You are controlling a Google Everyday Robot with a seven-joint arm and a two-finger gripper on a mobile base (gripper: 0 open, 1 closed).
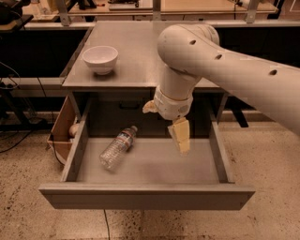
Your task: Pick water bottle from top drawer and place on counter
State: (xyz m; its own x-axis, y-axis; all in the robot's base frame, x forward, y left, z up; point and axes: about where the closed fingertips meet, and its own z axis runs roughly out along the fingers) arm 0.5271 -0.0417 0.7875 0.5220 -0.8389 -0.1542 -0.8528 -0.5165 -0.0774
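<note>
I need to next move my gripper to the water bottle's upper half [124, 139], just under the bottle's cap, and close it there.
The water bottle [117, 147] lies on its side in the left half of the open top drawer [145, 197], its cap pointing up and right toward the back. My gripper [181, 139] hangs from the large cream arm over the middle of the drawer, fingers pointing down, to the right of the bottle and apart from it. It holds nothing. The grey counter [136, 51] is the cabinet top behind the drawer.
A white bowl [100, 59] stands on the counter's left part. A brown cardboard box [61, 131] sits on the floor left of the cabinet. Tan wooden benches [154, 7] run along the back. Speckled floor surrounds the cabinet.
</note>
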